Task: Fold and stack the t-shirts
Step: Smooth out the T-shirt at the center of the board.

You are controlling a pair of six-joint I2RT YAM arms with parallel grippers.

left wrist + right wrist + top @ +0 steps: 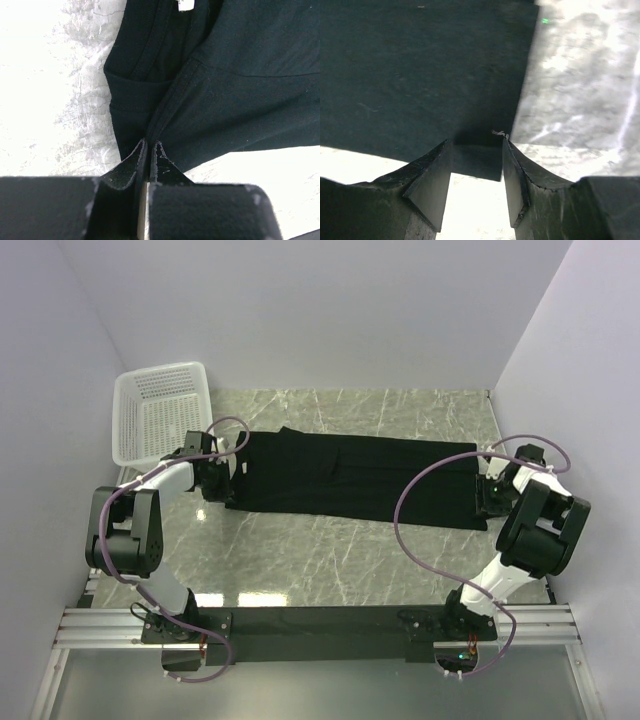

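Observation:
My left gripper needs to release the corner of the black t-shirt on the bare marble [226, 520], a little nearer to the black rail than it is now.
One black t-shirt [350, 475] lies across the marble table as a long folded strip running left to right. My left gripper [228, 472] is at its left end. In the left wrist view the fingers [150, 145] are pressed together on a fold of the t-shirt [240, 90], near the neck seam and a white label [186, 4]. My right gripper [483, 490] is at the strip's right end. In the right wrist view it stands open [476, 142], and the corner of the t-shirt [420, 75] lies flat between the two fingers, touching neither. No print shows.
A white mesh basket [160, 410] stands at the back left, just behind the left arm. Pale walls close in the table [300, 560] on three sides. A black rail with the arm bases runs along the near edge [320, 625].

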